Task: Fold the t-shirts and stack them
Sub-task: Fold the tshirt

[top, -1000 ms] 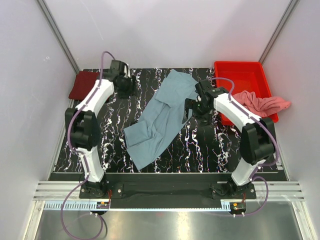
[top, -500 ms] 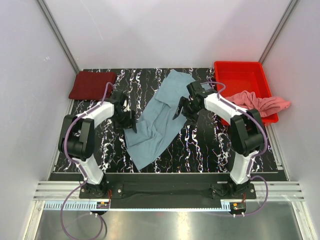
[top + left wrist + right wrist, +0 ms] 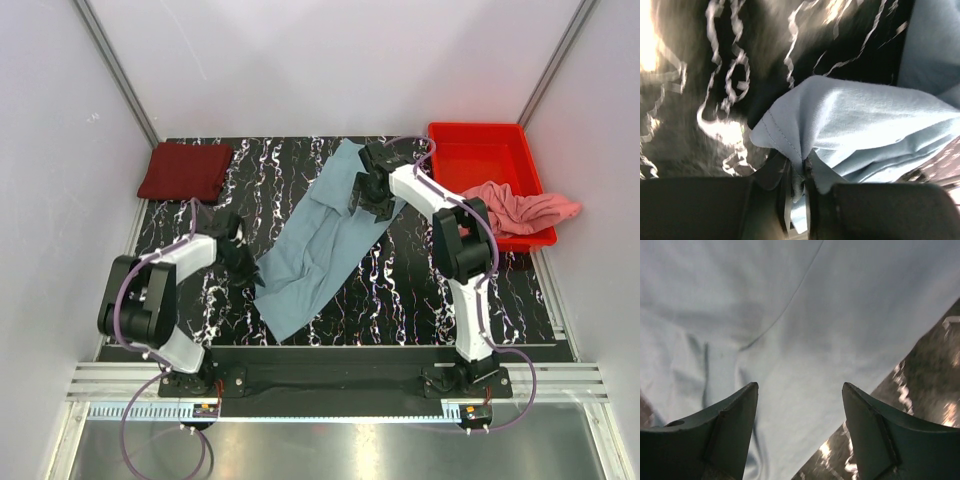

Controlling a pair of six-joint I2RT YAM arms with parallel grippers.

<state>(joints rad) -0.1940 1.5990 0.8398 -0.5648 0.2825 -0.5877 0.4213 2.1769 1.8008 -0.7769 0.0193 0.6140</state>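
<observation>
The grey-blue t-shirt lies at a slant across the mat, with its hem bunched in my left gripper. I will open that gripper, take the hem's corner (image 3: 763,134) and pull the t-shirt straight.
A dusty grey-blue t-shirt (image 3: 315,250) lies rumpled and diagonal across the black marbled mat. My left gripper (image 3: 247,268) is at its near-left corner. In the left wrist view the gripper (image 3: 799,175) is shut on a pinched fold of the shirt's hem (image 3: 785,140). My right gripper (image 3: 362,197) hovers over the shirt's far end. Its fingers (image 3: 735,410) stand open above the flat cloth (image 3: 790,315) with nothing between them. A dark maroon t-shirt (image 3: 185,170) lies folded at the far left. A salmon pink t-shirt (image 3: 525,208) hangs crumpled over the tray's edge.
A red plastic tray (image 3: 480,155) stands at the far right corner of the mat (image 3: 420,290). White walls close in the back and both sides. The arm bases are bolted to the rail along the near edge.
My left arm swung back from beside the maroon shirt to the grey-blue shirt's near-left corner and closed on its hem. My right gripper moved up along the shirt toward its far end.
</observation>
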